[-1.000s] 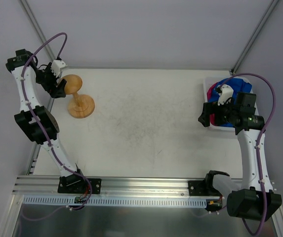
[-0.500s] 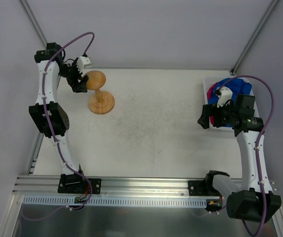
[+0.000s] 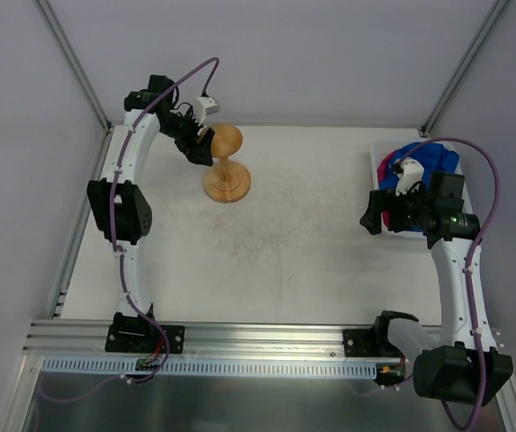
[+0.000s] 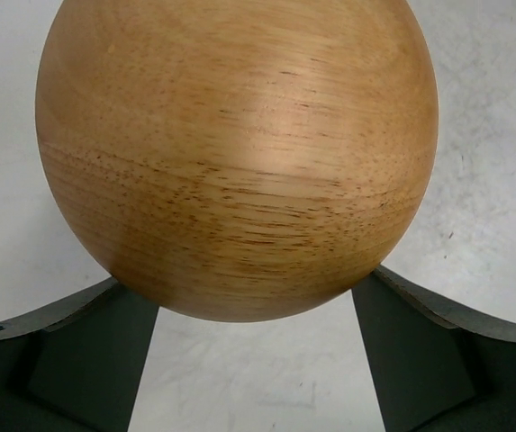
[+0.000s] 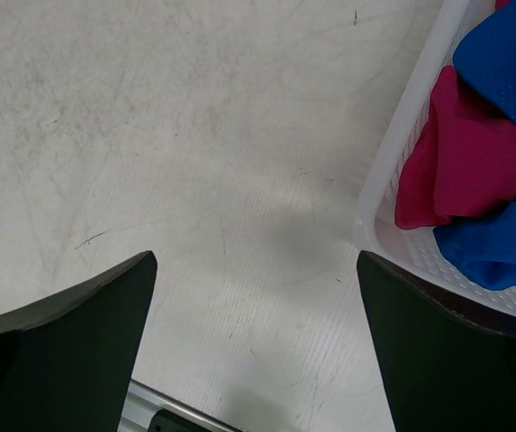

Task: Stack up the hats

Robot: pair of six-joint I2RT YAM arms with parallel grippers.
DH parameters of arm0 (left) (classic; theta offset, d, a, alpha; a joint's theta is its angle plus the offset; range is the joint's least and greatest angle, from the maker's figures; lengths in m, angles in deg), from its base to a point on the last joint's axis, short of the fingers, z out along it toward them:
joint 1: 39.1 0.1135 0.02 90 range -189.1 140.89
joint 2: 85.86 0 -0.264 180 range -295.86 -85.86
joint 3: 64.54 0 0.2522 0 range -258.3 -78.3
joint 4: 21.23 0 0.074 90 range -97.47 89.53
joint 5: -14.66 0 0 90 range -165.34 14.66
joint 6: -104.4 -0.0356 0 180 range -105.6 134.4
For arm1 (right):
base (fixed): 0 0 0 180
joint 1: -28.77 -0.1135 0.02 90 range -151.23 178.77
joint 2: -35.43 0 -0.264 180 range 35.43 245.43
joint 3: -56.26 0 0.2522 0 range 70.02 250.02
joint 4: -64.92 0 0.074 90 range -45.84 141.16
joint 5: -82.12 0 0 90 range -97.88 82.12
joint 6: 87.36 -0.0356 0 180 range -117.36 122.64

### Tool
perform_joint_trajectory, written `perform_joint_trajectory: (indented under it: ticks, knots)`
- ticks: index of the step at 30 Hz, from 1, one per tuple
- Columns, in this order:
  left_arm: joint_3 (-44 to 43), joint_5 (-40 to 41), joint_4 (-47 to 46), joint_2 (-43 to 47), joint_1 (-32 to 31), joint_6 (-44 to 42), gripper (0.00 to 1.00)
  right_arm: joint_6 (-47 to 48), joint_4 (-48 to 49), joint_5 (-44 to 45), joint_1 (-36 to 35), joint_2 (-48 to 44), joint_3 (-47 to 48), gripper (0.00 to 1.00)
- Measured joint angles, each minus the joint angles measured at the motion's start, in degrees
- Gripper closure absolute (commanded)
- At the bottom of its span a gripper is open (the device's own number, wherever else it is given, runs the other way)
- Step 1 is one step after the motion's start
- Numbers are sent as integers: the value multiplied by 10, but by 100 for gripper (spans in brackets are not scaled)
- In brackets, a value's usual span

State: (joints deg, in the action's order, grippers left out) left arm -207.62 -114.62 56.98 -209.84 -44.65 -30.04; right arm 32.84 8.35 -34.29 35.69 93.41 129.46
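Observation:
The blue hat on top in the white tray is next, so my right gripper needs to move to it and close on the hat's middle fold (image 3: 427,174).
The hats lie heaped in a white tray (image 3: 375,160) at the right edge of the table: blue fabric (image 3: 433,157) over magenta pink fabric (image 3: 386,169). The right wrist view shows the blue fabric (image 5: 510,63), the pink fabric (image 5: 474,162) and the tray rim (image 5: 393,153). How many hats are there cannot be told. My right gripper (image 3: 372,211) (image 5: 256,342) is open and empty over bare table just left of the tray. My left gripper (image 3: 202,144) (image 4: 256,360) is open against the ball top (image 4: 239,153) of a wooden stand (image 3: 227,183).
The wooden stand has a round base and stands at the back of the table, left of centre. Metal frame posts rise at the back corners. A rail with the arm bases runs along the near edge.
My left gripper has pushed the wooden stand to the right along the back of the table, from the far left corner. The right arm has not moved.

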Motion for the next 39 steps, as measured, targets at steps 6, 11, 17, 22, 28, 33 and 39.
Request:
perform_joint_trajectory:
  ticks: [6,11,17,22,28,33,39]
  knots:
    - [-31,3,-48,-33,-32,73,16,-5,2,0,0,14,0,1]
    - [-45,11,-76,-48,-54,107,16,-11,6,0,0,28,0,1]
    - [-61,8,-97,-62,-71,129,15,-17,6,-1,0,39,2,1]
    - [-68,4,-107,-66,-81,143,13,-25,6,-5,0,52,14,0]
    - [-71,-3,-124,-68,-88,162,4,-31,8,-9,0,61,35,0]
    - [-54,-7,-143,-61,-87,172,1,-36,10,-11,0,72,51,0]
    - [145,-11,-146,45,-70,138,1,-36,10,-11,0,79,75,0]
